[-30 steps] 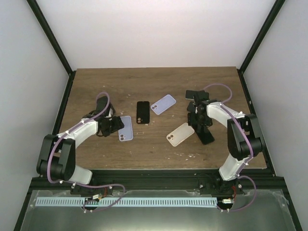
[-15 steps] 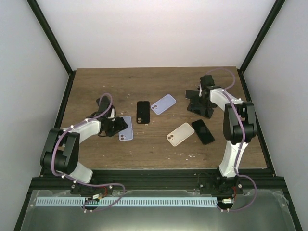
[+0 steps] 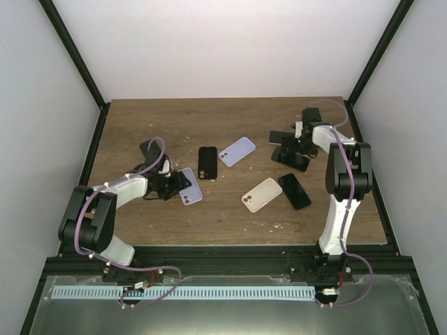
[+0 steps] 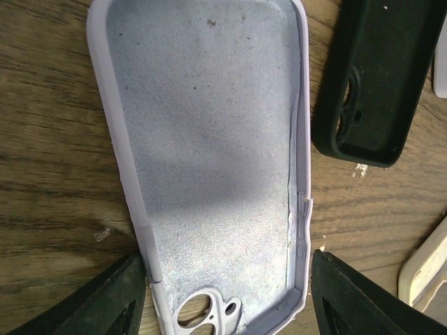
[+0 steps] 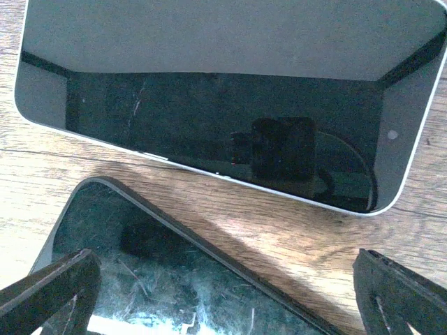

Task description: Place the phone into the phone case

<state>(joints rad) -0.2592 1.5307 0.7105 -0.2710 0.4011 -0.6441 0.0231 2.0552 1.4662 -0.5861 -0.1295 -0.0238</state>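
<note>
I should close my right gripper on the long sides of the dusty black phone (image 3: 290, 160) (image 5: 202, 279), which lies just in front of the silver-edged phone.
A lilac phone case (image 4: 209, 139) lies open side up on the table, camera hole nearest my left gripper (image 4: 227, 300). The fingers (image 4: 119, 296) press both long sides of the case; it also shows in the top view (image 3: 190, 186). My right gripper (image 5: 227, 307) is open and empty, low over a silver-edged phone (image 5: 230, 84) and a dusty black phone (image 5: 174, 279). In the top view it (image 3: 293, 144) is at the back right. A black phone (image 3: 295, 190) lies face up on the table's right side.
A black case (image 3: 207, 162), a lilac case (image 3: 237, 151) and a beige case (image 3: 262, 194) lie mid-table. The black case (image 4: 377, 77) sits close to the right of the left gripper's lilac case. The table's right edge (image 3: 370, 181) is near the right arm.
The right gripper left the black phone on the table and moved away to the back right. The left gripper turned the lilac case, swinging its near end to the right.
</note>
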